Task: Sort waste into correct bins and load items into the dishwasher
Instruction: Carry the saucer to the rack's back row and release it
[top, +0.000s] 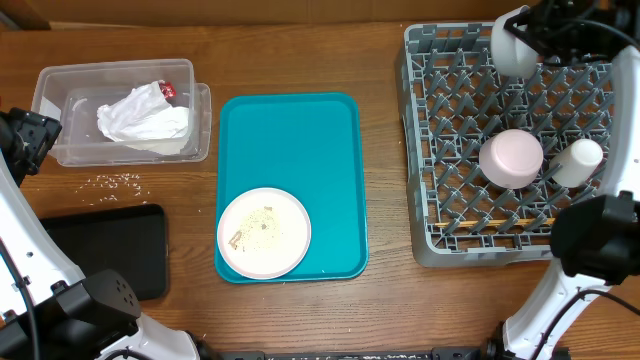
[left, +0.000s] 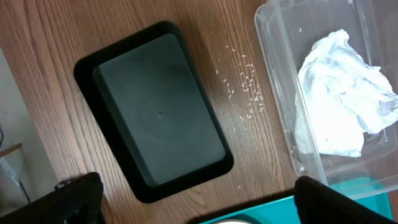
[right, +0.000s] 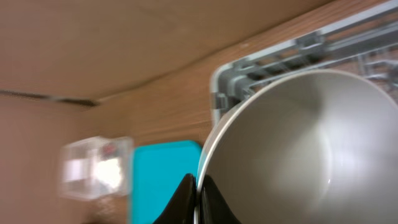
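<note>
Next, my right gripper lets go of the light grey bowl in the grey dish rack (top: 504, 105), just behind the upturned pink bowl.
My right gripper (right: 198, 190) is shut on the rim of the white bowl (right: 298, 149) and holds it over the far part of the grey dish rack (top: 425, 130); the bowl also shows in the overhead view (top: 512, 45). An upturned pink bowl (top: 511, 158), a white cup (top: 579, 160) and chopsticks (top: 490, 219) sit in the rack. The plate (top: 264, 232) with crumbs lies on the teal tray (top: 300, 140). The napkin (top: 143, 116) lies in the clear tub (top: 60, 90). My left gripper (left: 205, 199) is open and empty above the black tray (left: 158, 109).
Loose rice grains (top: 118, 181) lie on the wooden table between the clear tub and the black tray (top: 110, 245); they also show in the left wrist view (left: 245, 84). The left arm's base stands at the front left, the right arm's at the front right.
</note>
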